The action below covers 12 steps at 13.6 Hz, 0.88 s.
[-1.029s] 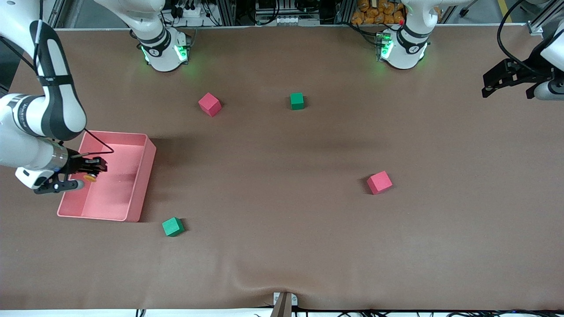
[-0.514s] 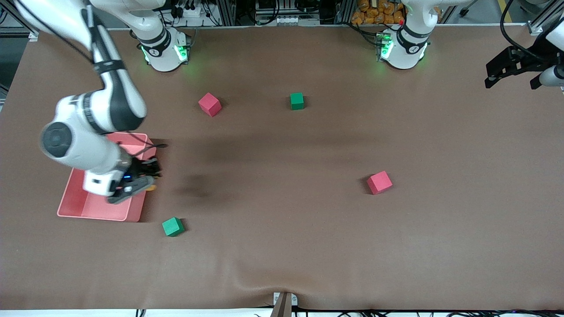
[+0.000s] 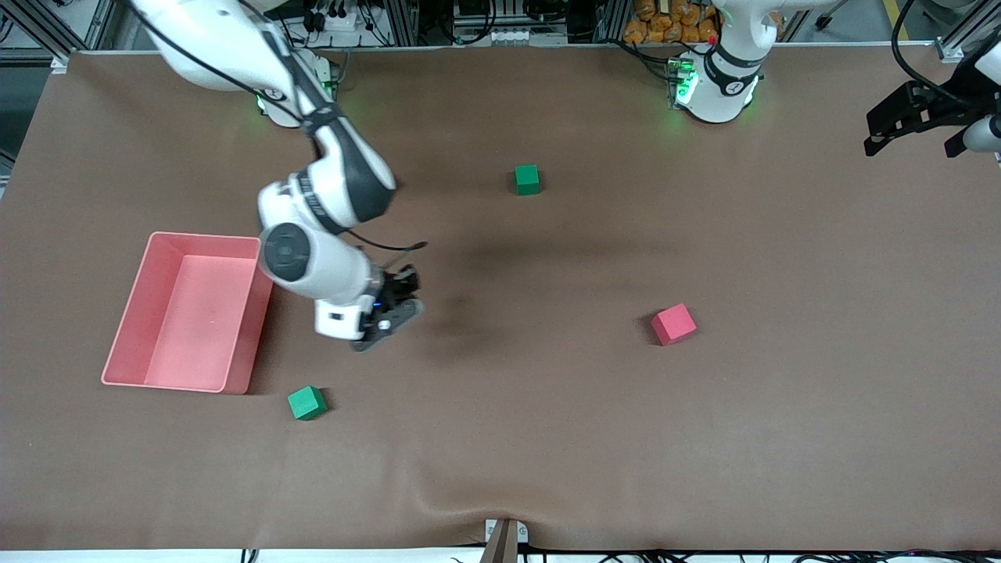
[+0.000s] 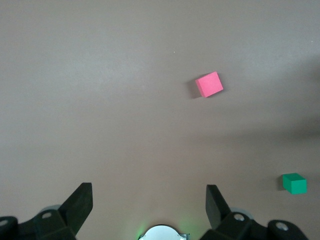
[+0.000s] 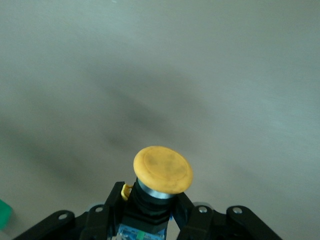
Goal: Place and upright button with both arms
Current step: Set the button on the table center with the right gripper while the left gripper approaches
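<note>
Next, my right gripper sets the button down on the bare brown table midway (image 3: 528, 306) between itself and the red cube.
The button (image 5: 163, 169) has a round yellow cap on a black body. It shows in the right wrist view, clamped by its body between my right gripper's (image 5: 150, 197) fingers. In the front view my right gripper (image 3: 400, 293) hangs over the bare brown table between the pink tray (image 3: 250, 328) and the table's middle, and the button is hidden there. My left gripper (image 3: 907, 125) is open and empty, waiting up over the table's edge at the left arm's end. It also shows open in the left wrist view (image 4: 149, 200).
A green cube (image 3: 306, 403) lies near the tray's corner closest to the front camera. Another green cube (image 3: 527, 179) and a red cube (image 3: 673, 324) lie toward the left arm's end. The left wrist view shows a red cube (image 4: 209, 84) and a green cube (image 4: 294, 183).
My right arm has carried the button across above the pink tray and swung toward the table's middle. It now hides the red cube near its base. My left gripper has barely moved.
</note>
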Available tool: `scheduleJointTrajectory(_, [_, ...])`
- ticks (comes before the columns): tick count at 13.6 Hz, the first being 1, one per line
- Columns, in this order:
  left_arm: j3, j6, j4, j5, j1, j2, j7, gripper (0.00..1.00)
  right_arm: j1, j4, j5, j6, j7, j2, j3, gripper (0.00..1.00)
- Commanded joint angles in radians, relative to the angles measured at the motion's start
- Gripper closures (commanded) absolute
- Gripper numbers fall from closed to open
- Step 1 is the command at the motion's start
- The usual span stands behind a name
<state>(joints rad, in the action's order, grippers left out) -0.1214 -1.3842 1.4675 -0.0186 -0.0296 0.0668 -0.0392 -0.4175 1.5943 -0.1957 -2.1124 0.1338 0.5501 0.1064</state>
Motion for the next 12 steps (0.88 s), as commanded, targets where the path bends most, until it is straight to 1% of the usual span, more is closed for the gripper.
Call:
scheduleJointTrajectory(1, [-0.001,0.014,0.002,0.005,-0.012,0.013,0.016,0.00,-0.105,-0.166,-0.016,0.012,-0.170,0.118,-0.013,1.00])
scheduleJointTrajectory(3, [-0.001,0.013,0.004,0.005,-0.012,0.008,0.015,0.00,-0.164,-0.218,-0.016,-0.058,-0.277,0.184,-0.013,1.00])
scheduleJointTrajectory(6, [-0.001,0.001,0.002,0.008,-0.010,-0.002,0.015,0.00,-0.236,-0.264,-0.014,-0.175,-0.387,0.273,-0.014,1.00])
scheduleJointTrajectory(9, [-0.003,-0.027,0.002,0.009,-0.009,-0.021,0.015,0.00,-0.280,-0.370,-0.011,-0.184,-0.480,0.371,-0.020,1.00])
scheduleJointTrajectory(12, [-0.004,-0.047,0.004,0.011,0.002,-0.051,0.015,0.00,-0.282,-0.402,-0.011,-0.186,-0.488,0.416,-0.022,1.00])
